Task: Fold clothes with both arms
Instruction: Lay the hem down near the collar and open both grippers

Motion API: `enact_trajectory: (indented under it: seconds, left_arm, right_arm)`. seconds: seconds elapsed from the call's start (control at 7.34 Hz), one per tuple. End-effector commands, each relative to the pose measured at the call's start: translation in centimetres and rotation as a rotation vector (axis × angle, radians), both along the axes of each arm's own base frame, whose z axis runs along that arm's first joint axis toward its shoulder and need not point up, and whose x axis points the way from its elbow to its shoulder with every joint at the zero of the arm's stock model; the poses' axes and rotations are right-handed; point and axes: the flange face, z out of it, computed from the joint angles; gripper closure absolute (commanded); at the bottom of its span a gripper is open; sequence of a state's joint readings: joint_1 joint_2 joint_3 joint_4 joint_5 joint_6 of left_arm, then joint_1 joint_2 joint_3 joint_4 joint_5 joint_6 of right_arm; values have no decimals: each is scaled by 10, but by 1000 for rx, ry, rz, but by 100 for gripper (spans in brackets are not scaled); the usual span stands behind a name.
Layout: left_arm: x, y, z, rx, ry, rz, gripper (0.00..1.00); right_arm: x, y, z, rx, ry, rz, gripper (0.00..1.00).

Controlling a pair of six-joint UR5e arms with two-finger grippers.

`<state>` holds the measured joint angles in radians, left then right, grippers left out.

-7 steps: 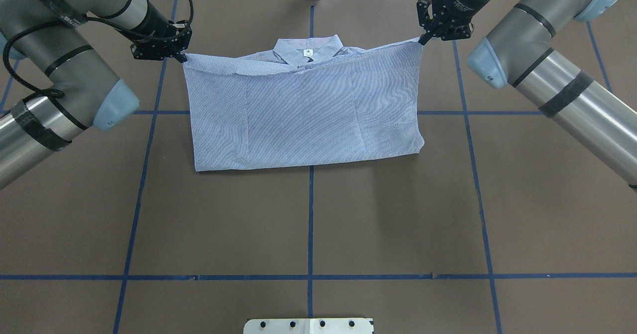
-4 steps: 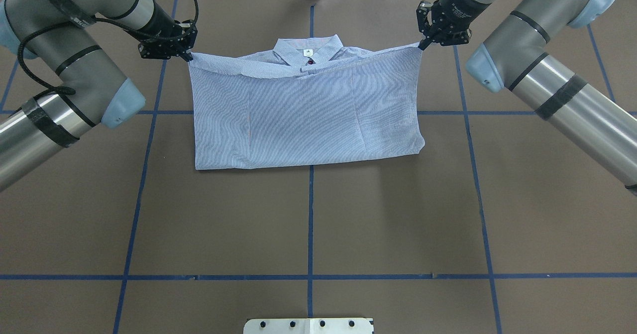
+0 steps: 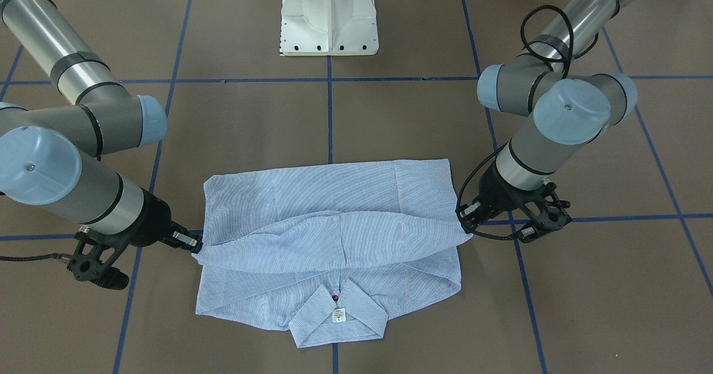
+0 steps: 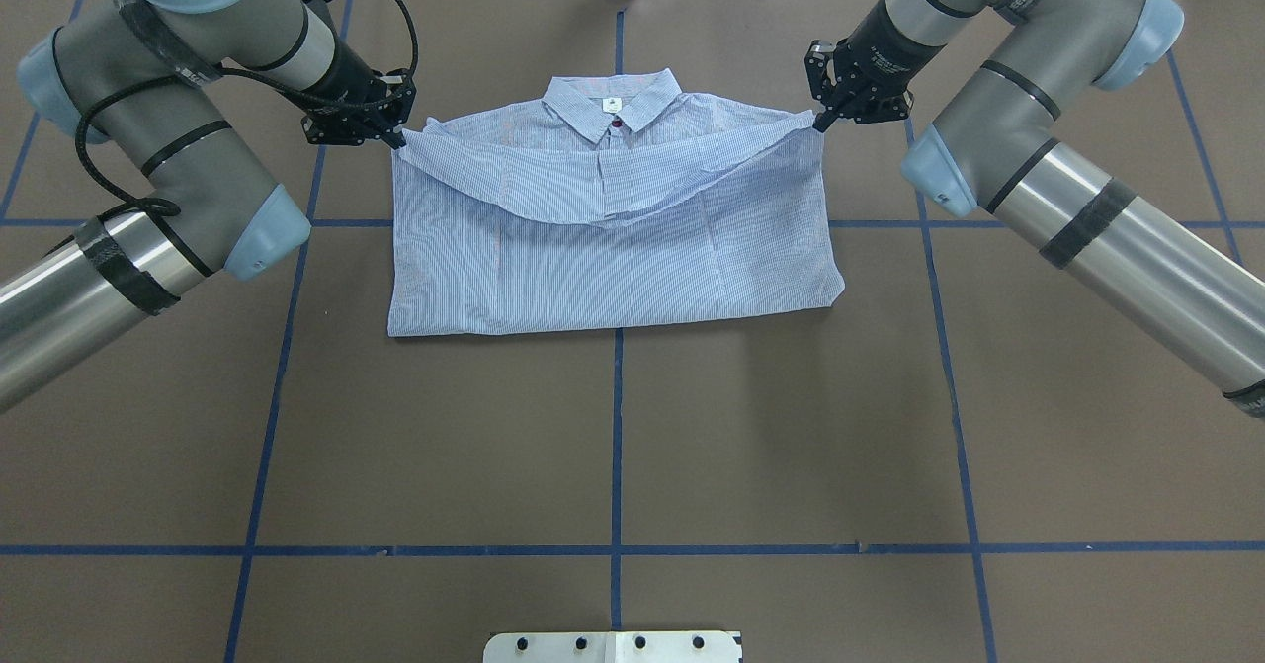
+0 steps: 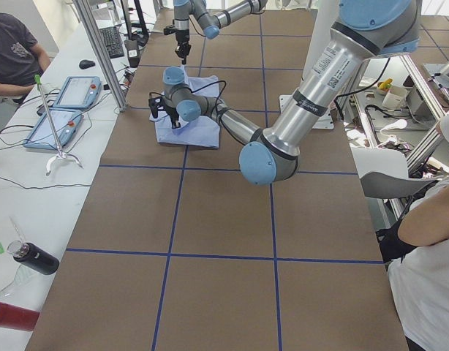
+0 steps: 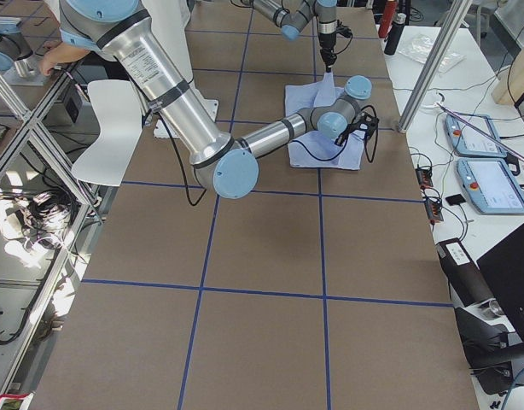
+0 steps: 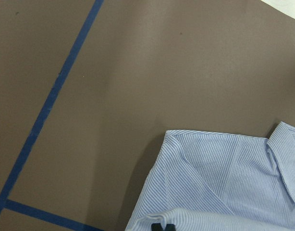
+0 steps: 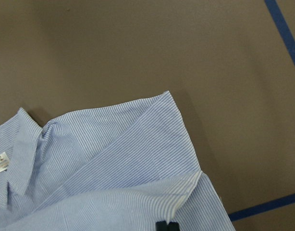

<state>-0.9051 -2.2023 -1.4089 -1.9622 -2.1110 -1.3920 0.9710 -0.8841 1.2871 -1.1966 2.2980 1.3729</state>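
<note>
Next, my left gripper releases the shirt's hem corner, now held just above the shirt's side edge, on the brown table [image 3: 471, 244] just past that side edge.
The blue-and-white striped shirt [image 4: 613, 268] lies on the brown table, folded in half with its collar [image 4: 611, 112] at the far side. My left gripper [image 4: 398, 137] is shut on the left corner of the folded-over hem. My right gripper [image 4: 819, 123] is shut on the right corner. Both hold the hem just above the shoulders, and it sags between them below the collar. In the front-facing view the left gripper [image 3: 465, 224] is on the right and the right gripper [image 3: 196, 246] on the left. The white label [image 3: 338, 316] and a dark red button [image 3: 335, 297] show.
The white pedestal base [image 3: 328, 23] stands at the robot's side of the table [image 4: 613, 446], which is marked with blue tape lines [image 4: 616, 426]. A side bench with tablets [image 5: 63, 102] and dark bottles [image 5: 34, 259] runs along the far side. People sit at the edges.
Both grippers have pulled the hem back towards the robot and slightly inwards. The hem now sags in the middle, and the collar, label and red button are uncovered.
</note>
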Motion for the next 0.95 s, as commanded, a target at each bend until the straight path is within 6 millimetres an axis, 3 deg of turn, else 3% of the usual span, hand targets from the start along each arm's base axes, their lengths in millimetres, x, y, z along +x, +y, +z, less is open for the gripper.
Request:
enact_trajectory:
  seconds: [0.0, 0.41, 0.82]
  left_arm:
    - [2, -1, 11, -6, -14, 6, 100]
    - [10, -11, 41, 11, -54, 42, 100]
    - [11, -13, 44, 12, -53, 42, 100]
  right_arm:
    - [-2, 0, 3, 0, 9, 3, 100]
    - [-3, -6, 21, -24, 32, 9, 100]
    - [3, -12, 22, -26, 39, 24, 100]
